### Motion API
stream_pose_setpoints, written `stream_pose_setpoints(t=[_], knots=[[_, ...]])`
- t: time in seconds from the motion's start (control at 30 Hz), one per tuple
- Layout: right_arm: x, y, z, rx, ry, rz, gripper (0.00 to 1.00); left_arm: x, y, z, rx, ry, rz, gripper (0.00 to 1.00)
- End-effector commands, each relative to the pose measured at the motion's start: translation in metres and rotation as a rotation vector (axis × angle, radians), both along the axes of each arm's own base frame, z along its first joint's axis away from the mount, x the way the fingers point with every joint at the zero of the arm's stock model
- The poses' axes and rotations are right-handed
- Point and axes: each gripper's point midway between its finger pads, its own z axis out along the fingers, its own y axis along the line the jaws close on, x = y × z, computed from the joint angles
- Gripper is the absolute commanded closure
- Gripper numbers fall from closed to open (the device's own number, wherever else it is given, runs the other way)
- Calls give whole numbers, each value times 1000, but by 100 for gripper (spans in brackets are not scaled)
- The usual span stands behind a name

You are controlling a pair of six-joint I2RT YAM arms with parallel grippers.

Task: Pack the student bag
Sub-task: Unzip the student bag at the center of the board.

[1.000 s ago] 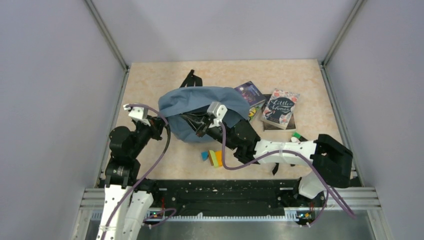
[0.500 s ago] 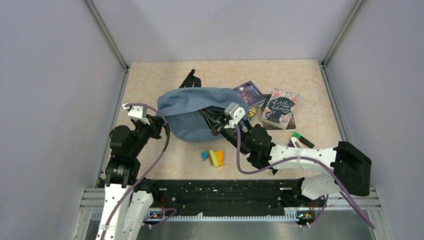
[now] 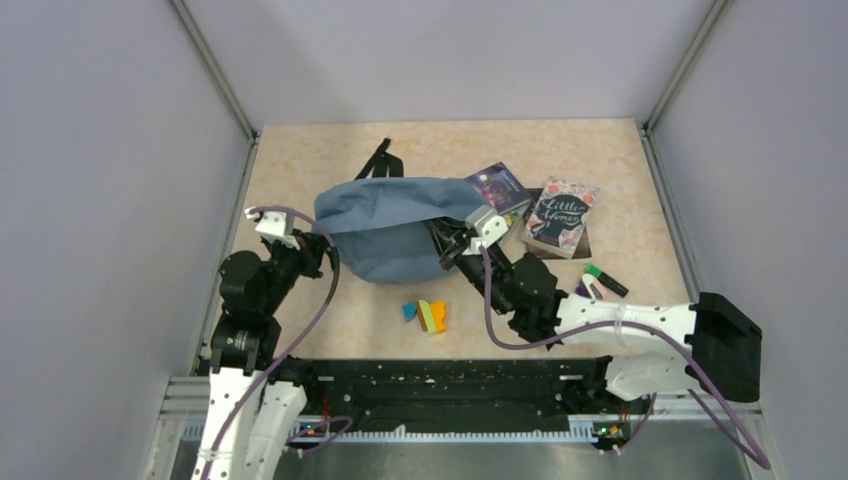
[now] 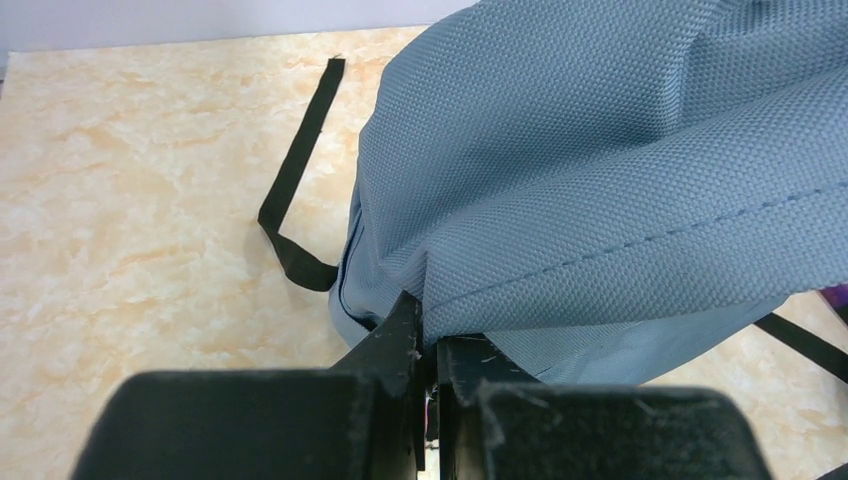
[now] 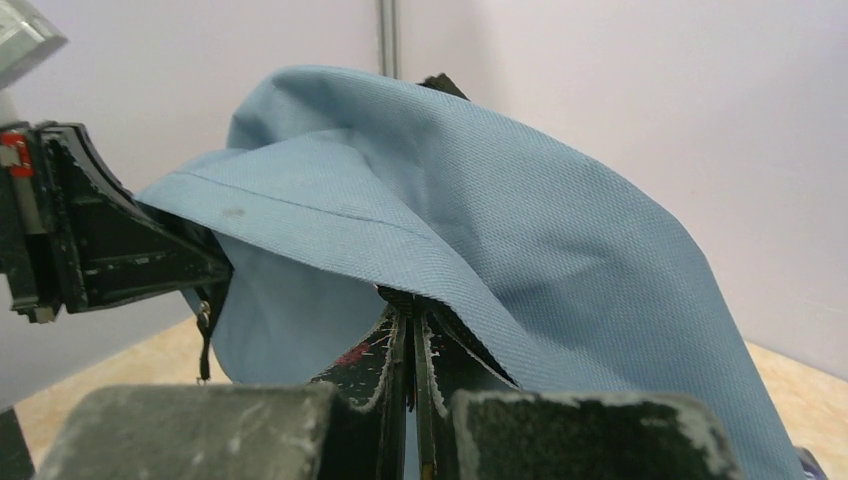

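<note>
The left gripper holds the bag's far corner, so it should take the bag's top edge nearer my right gripper (image 3: 402, 222), freeing that one to pack.
The student bag (image 3: 385, 225), slate-blue fabric with black straps, lies mid-table and is stretched between both arms. My left gripper (image 3: 322, 250) is shut on the bag's left seam edge (image 4: 470, 290). My right gripper (image 3: 450, 243) is shut on the bag's zipper pull at its right side, with the fabric (image 5: 480, 230) hanging over its fingers. In the right wrist view the left gripper (image 5: 215, 268) shows at the bag's far end. The bag's inside is hidden.
Two books lie to the right of the bag: a dark purple one (image 3: 500, 186) and "Little Women" (image 3: 560, 216). Markers (image 3: 603, 279) lie near the right arm. Coloured blocks (image 3: 427, 315) sit in front of the bag. A black strap (image 4: 290, 190) trails on the table.
My right gripper has moved to the right along the bag's zipper edge, the bag staying about as wide as before. The right arm's base link swung right. The left arm has stayed in place.
</note>
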Motion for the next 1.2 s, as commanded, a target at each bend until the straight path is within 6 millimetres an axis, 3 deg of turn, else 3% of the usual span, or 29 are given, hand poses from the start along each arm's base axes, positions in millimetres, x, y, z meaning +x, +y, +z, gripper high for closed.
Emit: stream_pose_setpoints(t=[0.0,0.2,0.43,0.53,0.6,0.63,0.77,0.87,1.07,1.17], knots=[[10,-26,1,8,28,-114,100,2,14,15,21,-45,73,100],[22,-50,-5,44,81,-166,100,1,25,18,33,-61,136,100],[32,-51,-1,77,95,-106,100,-7,2,32,37,-98,-6,97],[34,-45,3,81,102,-73,100,-7,5,46,54,-127,13,61],[34,-37,4,69,103,-47,100,-12,9,68,64,-162,29,25],[36,-33,3,59,104,-40,100,-14,10,79,70,-180,34,18],[42,-21,6,56,139,-5,100,-32,11,127,71,-262,30,14],[49,-16,6,56,160,9,100,-38,1,149,66,-290,-31,14],[57,-10,4,74,194,51,100,-14,-22,147,55,-185,-151,16],[60,-7,1,64,207,54,100,-11,-33,158,37,-207,-202,17]])
